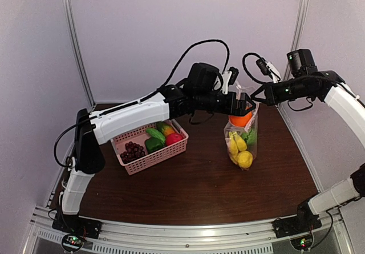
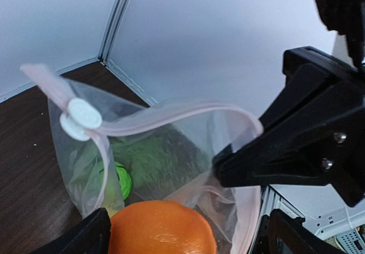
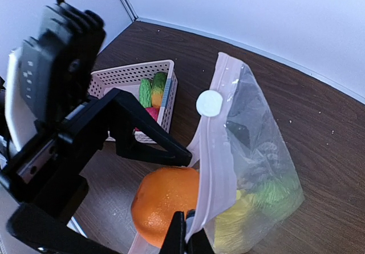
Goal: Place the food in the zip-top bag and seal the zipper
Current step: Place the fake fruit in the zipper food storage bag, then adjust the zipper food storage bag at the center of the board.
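The orange sits too shallow in the opening of the bag, so my left gripper will back away and grab the bag's rim [image 2: 103,177] below the white slider to help the orange in.
The zip-top bag [image 1: 251,138] stands upright at centre right, holding a banana [image 1: 236,142], a lemon [image 1: 244,160] and something green. An orange [image 1: 240,119] sits in its open mouth. My left gripper [image 1: 242,107] is right above it; in the left wrist view [image 2: 188,240] its jaws stand wider than the orange [image 2: 162,228], touching only its left side. My right gripper [image 1: 255,97] is shut on the bag's rim [image 3: 201,197], seen in the right wrist view [image 3: 188,232]. The zipper's white slider [image 3: 209,103] sits at the rim's far end.
A pink lattice basket [image 1: 154,158] stands left of the bag with purple grapes [image 1: 133,150], a green pepper [image 1: 153,144], a cucumber [image 1: 155,132] and a red apple [image 1: 174,138]. The left arm spans above the basket. White walls close in behind the table.
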Tool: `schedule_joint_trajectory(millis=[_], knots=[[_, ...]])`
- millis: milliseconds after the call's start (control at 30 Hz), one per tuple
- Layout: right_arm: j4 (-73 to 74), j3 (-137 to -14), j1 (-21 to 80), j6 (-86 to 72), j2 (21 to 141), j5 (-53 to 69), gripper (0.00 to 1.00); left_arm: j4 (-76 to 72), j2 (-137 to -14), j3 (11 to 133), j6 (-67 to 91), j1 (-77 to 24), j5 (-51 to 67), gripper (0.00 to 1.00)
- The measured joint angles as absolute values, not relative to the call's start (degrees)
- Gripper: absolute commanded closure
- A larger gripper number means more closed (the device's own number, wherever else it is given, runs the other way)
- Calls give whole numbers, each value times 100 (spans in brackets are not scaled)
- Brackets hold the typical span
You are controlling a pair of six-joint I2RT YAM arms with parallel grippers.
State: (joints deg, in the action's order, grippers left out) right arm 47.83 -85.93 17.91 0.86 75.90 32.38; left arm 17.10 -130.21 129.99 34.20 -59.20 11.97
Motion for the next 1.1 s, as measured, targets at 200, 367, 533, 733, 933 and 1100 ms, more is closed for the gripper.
schedule_joint_trajectory(millis=[200, 367, 533, 733, 933, 1100], knots=[[4764, -8606, 1627, -143, 7686, 3522, 100, 1448, -12366, 12440, 3389, -5920, 1415, 2], [4718, -8613, 1533, -283, 7802, 3750, 100, 1044, -11762, 11714, 3245, -5920, 1192, 2], [4676, -8613, 1507, -333, 7800, 3863, 100, 746, -10689, 10088, 3258, -5920, 456, 21], [4639, -8613, 1496, -355, 7780, 3940, 100, 375, -10466, 9218, 3747, -5920, 401, 45], [4598, -8611, 1496, -412, 7760, 4012, 100, 276, -10921, 9240, 3918, -5898, 388, 51], [4556, -8595, 1496, -447, 7679, 4023, 100, 252, -11478, 9828, 3940, -5841, 576, 51]])
